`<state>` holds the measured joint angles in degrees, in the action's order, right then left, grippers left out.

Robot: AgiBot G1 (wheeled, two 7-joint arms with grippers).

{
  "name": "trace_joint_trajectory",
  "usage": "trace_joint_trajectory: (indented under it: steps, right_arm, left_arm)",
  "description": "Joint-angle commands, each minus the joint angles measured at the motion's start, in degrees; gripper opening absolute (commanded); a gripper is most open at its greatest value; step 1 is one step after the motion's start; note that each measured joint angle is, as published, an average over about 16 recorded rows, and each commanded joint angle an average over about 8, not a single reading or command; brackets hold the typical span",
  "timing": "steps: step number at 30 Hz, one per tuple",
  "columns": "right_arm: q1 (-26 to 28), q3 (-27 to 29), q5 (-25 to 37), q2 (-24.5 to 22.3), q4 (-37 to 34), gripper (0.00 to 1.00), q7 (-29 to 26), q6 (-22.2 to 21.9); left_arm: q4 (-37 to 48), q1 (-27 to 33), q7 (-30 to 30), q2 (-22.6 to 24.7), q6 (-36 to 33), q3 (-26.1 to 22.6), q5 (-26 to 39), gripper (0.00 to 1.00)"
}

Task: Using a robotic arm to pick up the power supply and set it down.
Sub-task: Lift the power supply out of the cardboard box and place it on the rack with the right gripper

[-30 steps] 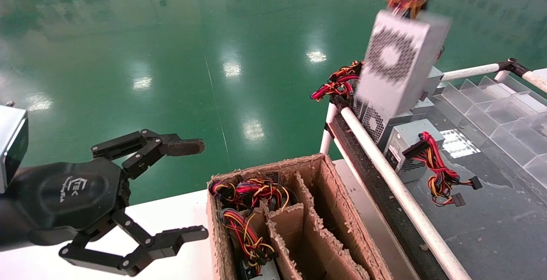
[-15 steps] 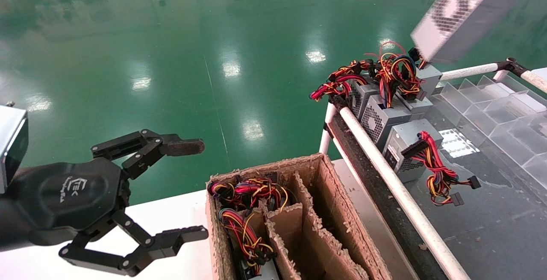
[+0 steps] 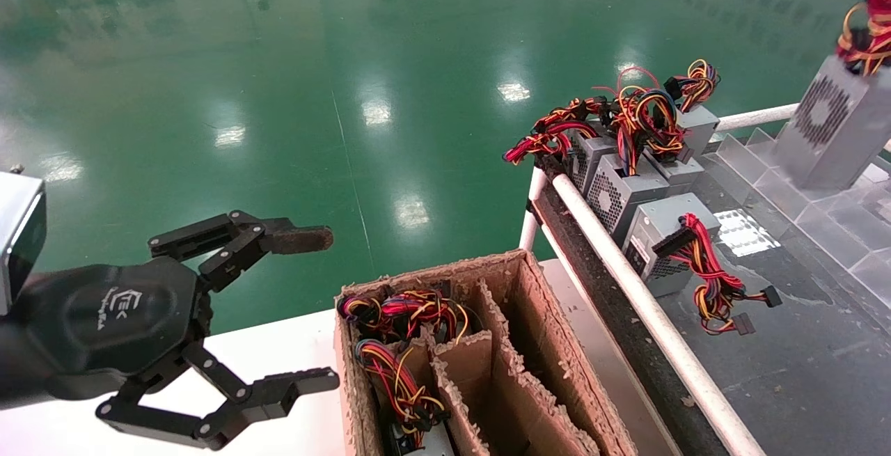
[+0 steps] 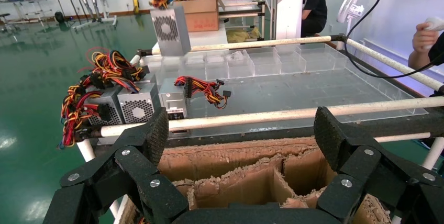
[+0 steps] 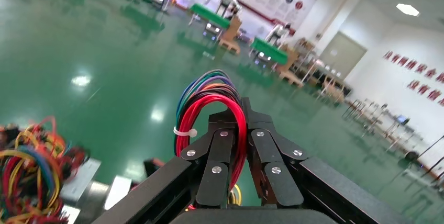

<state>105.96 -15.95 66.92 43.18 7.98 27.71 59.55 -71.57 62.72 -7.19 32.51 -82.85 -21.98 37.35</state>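
Observation:
The robot's right gripper should release the power supply between the clustered power supplies and the clear plastic compartments [image 3: 711, 165].
The power supply [image 3: 832, 132] is a grey metal box with a round fan grille, and it hangs upright at the far right over the clear compartments. Its wire bundle [image 3: 866, 31] rises out of the head view. In the right wrist view my right gripper [image 5: 238, 130] is shut on that bundle's red, blue and green wires [image 5: 209, 96]. The left wrist view shows the same power supply [image 4: 170, 30] hanging far off above the rack. My left gripper [image 3: 327, 306] stands open and empty at the lower left, beside the cardboard box.
A cardboard box [image 3: 536, 303] with torn dividers holds wired units in its left cells. Several grey power supplies [image 3: 626, 184] cluster on the rack behind a white rail [image 3: 626, 282]; one unit [image 3: 668, 226] trails a red cable sideways. Clear plastic compartments [image 3: 800, 191] line the rack's right side.
The hanging power supply has swung from above the clustered power supplies to the right and lower, over the clear compartments. The left arm has not moved.

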Motion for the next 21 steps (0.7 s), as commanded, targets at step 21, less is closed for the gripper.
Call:
trace_joint_trajectory:
  steps: [21]
  right_arm:
    - [-0.2, -2.3, 3.0, 8.8, -6.6, 0.00, 1.6, -1.8]
  left_arm:
    - [0.0, 0.0, 0.0, 0.0, 0.0, 0.0, 0.0, 1.00]
